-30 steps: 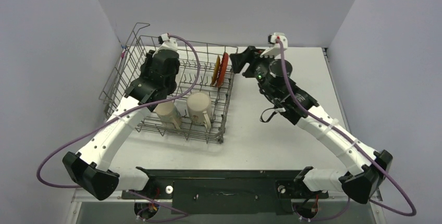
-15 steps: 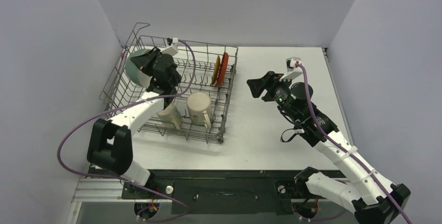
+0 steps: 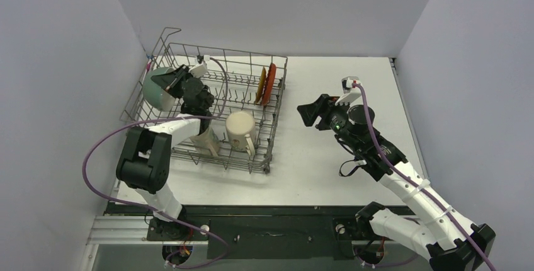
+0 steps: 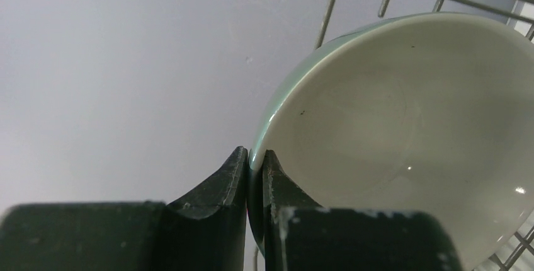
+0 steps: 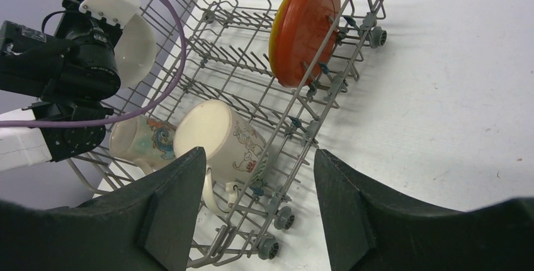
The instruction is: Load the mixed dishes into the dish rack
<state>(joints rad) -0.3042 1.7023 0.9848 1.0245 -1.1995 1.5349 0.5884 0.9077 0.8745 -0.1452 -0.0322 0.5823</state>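
Next, my left gripper lets go of the white bowl on edge inside the dish rack point(image 3: 159, 92), against the rack's tall wire side.
The grey wire dish rack point(image 3: 247, 151) stands at the table's left. My left gripper point(image 3: 169, 82) point(image 4: 255, 161) is shut on the rim of the green bowl with the white inside point(image 3: 156, 89) point(image 4: 403, 126), tilted on edge over the rack's far left corner. The red plate point(image 3: 272, 80) point(image 5: 308, 25) and the yellow saucer point(image 3: 259, 86) point(image 5: 274, 31) stand upright together at the rack's far right. The cream mug point(image 3: 240, 129) point(image 5: 214, 135) and a patterned mug point(image 3: 203, 135) point(image 5: 138, 142) lie in the near part. My right gripper point(image 3: 306, 112) point(image 5: 258, 153) hangs open and holds nothing, right of the rack.
The rack's tall wire side point(image 3: 142, 88) rises close beside the bowl, with the left wall just behind it. A purple cable point(image 3: 104, 142) loops off the left arm. White table point(image 3: 327, 170) lies right of the rack under my right arm.
The left arm has folded back and swung the bowl to the rack's far left corner. The right gripper has drawn away from the plates to the right and nearer.
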